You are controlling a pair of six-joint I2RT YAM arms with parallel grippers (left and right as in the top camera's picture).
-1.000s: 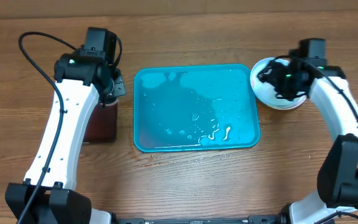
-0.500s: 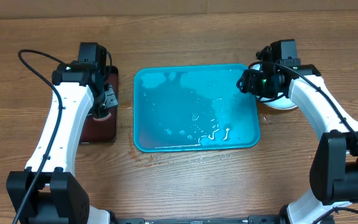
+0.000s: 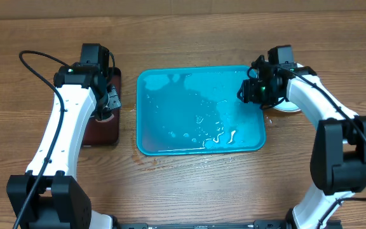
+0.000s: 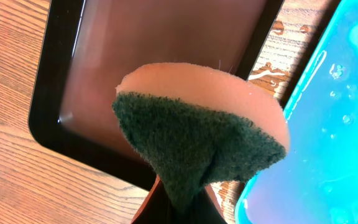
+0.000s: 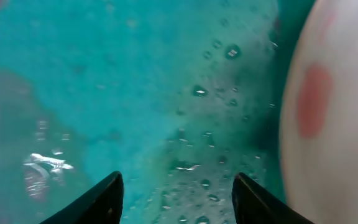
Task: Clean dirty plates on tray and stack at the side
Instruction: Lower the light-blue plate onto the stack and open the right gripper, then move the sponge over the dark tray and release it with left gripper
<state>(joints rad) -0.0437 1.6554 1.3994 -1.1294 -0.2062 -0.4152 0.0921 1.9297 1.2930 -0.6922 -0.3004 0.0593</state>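
Note:
I have the sponge in my left gripper. I will let go of it on the dark red inside of the black tray [image 3: 100, 107] [image 4: 153, 46], near its middle.
The turquoise tray [image 3: 170, 108] lies wet in the middle of the brown tabletop, with no plate on it in the overhead view. It also shows in the left wrist view [image 4: 331, 149] and the right wrist view [image 5: 104, 74]. A white plate [image 3: 290, 107] sits on the tabletop just right of the tray, mostly hidden by my right arm. A pale plate with a red smear [image 5: 319, 99] fills the right edge of the right wrist view. My right gripper [image 3: 253, 92] [image 5: 176, 186] is open and empty over the tray's right end. My left gripper [image 3: 107, 102] [image 4: 182, 208] is shut on an orange-and-green sponge [image 4: 197, 130].
A black tray with a dark red inside [image 3: 100, 133] [image 4: 45, 74] lies left of the turquoise tray, under my left gripper. Water drops and white streaks [image 3: 224, 135] lie on the turquoise tray's floor.
My right gripper has moved left from over the white plate to the tray's right end. My left gripper shifted slightly toward me over the black tray, then stayed still.

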